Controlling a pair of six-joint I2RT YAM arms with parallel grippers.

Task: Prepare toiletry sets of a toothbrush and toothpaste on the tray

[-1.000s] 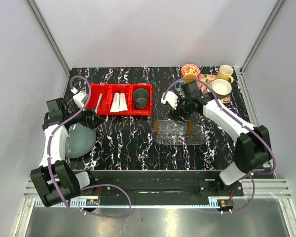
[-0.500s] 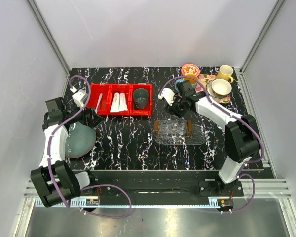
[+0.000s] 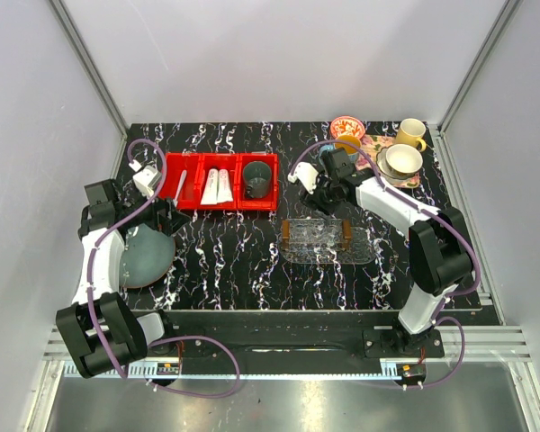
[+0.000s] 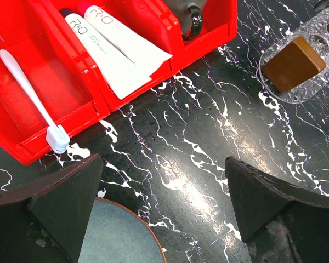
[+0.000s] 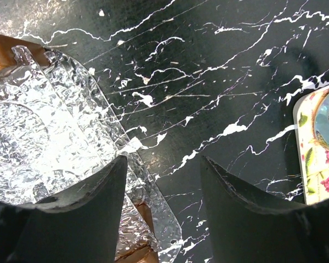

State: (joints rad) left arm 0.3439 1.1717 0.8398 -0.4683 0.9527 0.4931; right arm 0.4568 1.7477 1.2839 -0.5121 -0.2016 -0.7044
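Note:
My left gripper will move next to the dark green mug in the red bins and close on the mug's rim [image 3: 249,186] by its handle.
The pale toothbrush [image 3: 181,183] lies in the left compartment of the red bins [image 3: 191,203], head toward me; it also shows in the left wrist view [image 4: 30,97]. Two white toothpaste tubes [image 3: 217,187] lie side by side in the middle compartment, also in the left wrist view [image 4: 107,52]. The clear tray [image 3: 328,241] with orange-brown ends sits mid-table, with nothing on it. My left gripper [image 3: 171,218] is open and empty [image 4: 164,203], just in front of the bins. My right gripper [image 3: 329,203] is open and empty [image 5: 164,186], above the tray's far edge [image 5: 44,131].
A dark green mug [image 3: 257,178] stands in the bins' right compartment. A grey-blue plate [image 3: 144,255] lies under my left arm. A floral tray [image 3: 376,164] with mugs stands at the back right; its corner shows in the right wrist view [image 5: 318,142].
My right gripper has drawn back from above the tray toward its far edge and a little left, mostly in the first half second. The left arm has not moved.

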